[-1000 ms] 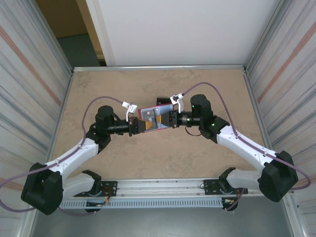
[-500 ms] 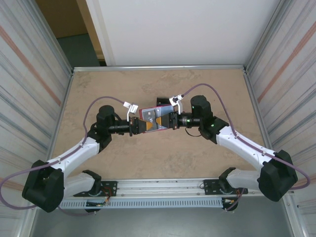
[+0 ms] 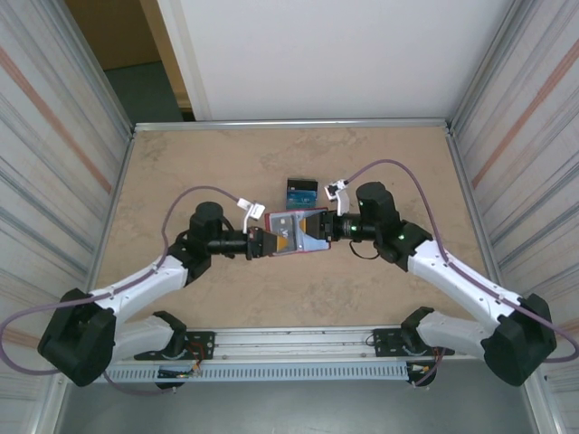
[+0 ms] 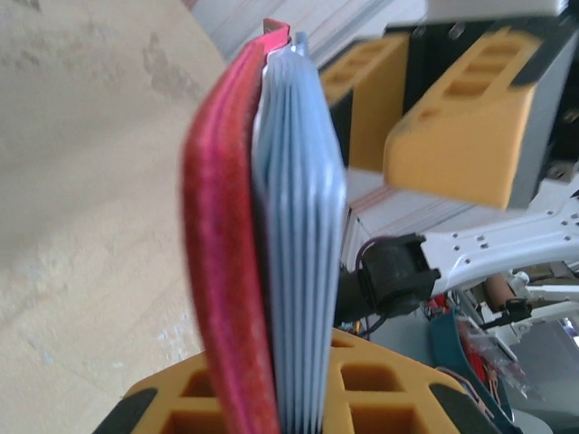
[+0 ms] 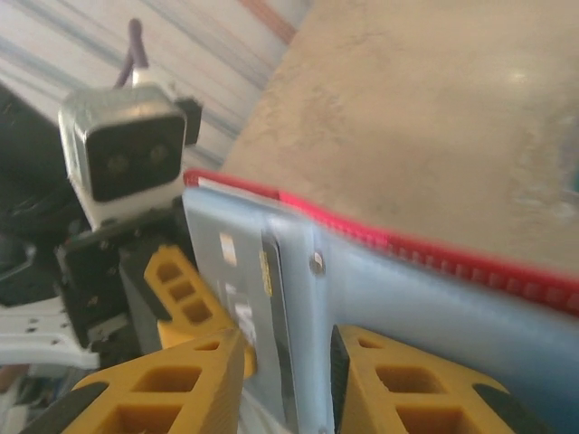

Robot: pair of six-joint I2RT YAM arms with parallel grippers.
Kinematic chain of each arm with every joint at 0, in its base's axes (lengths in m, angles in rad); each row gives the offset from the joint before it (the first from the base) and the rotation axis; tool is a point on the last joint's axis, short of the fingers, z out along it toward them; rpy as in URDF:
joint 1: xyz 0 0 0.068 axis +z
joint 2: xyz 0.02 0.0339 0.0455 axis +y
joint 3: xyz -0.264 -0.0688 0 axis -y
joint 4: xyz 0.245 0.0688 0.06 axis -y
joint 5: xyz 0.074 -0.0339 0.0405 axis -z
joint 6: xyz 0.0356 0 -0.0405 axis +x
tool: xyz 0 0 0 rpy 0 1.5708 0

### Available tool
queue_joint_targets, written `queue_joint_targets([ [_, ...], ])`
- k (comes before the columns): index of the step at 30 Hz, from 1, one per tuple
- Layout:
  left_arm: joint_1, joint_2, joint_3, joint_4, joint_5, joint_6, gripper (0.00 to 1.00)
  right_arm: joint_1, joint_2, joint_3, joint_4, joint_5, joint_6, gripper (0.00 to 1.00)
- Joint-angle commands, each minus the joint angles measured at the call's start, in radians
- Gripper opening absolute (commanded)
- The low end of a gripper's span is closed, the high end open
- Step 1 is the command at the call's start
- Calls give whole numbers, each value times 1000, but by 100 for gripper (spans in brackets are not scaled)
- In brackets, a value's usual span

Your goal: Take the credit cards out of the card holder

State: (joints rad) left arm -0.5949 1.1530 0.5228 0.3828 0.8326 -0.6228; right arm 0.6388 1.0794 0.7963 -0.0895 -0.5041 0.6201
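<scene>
Next, my left gripper puts the red card holder down on the tan table (image 3: 300, 260) in front of the credit card pile.
The red card holder (image 3: 291, 235) hangs above the middle of the table between both arms. My left gripper (image 3: 262, 242) is shut on its left end. In the left wrist view the red cover (image 4: 217, 226) and the stack of pale bluish sleeves (image 4: 298, 226) stand edge-on between my left gripper's (image 4: 271, 398) yellow fingers. My right gripper (image 3: 324, 228) meets the holder from the right. In the right wrist view my right gripper (image 5: 288, 362) is open and straddles one sleeve (image 5: 244, 244), with a card's dark edge (image 5: 276, 307) inside it. A dark blue pile of credit cards (image 3: 301, 191) lies just behind.
The tan table (image 3: 226, 163) is walled by ribbed metal panels left (image 3: 54, 181) and right (image 3: 525, 154). The left wrist camera (image 5: 122, 154) sits close in front of my right gripper. Cables loop over both arms.
Both arms have carried the card holder a little nearer and to the right, uncovering the card pile behind. My right gripper's jaws have widened.
</scene>
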Motion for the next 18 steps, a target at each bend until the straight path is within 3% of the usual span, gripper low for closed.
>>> queue_joint_targets([
  [1, -59, 46, -30, 4, -74, -11, 7, -8, -81, -11, -127, 137, -31, 34],
  [8, -96, 224, -91, 197, -96, -142, 7, -7, -168, -24, -208, 235, -31, 39],
  [18, -78, 438, -49, 285, -79, -204, 10, -7, -106, -11, -213, 257, -19, 41],
])
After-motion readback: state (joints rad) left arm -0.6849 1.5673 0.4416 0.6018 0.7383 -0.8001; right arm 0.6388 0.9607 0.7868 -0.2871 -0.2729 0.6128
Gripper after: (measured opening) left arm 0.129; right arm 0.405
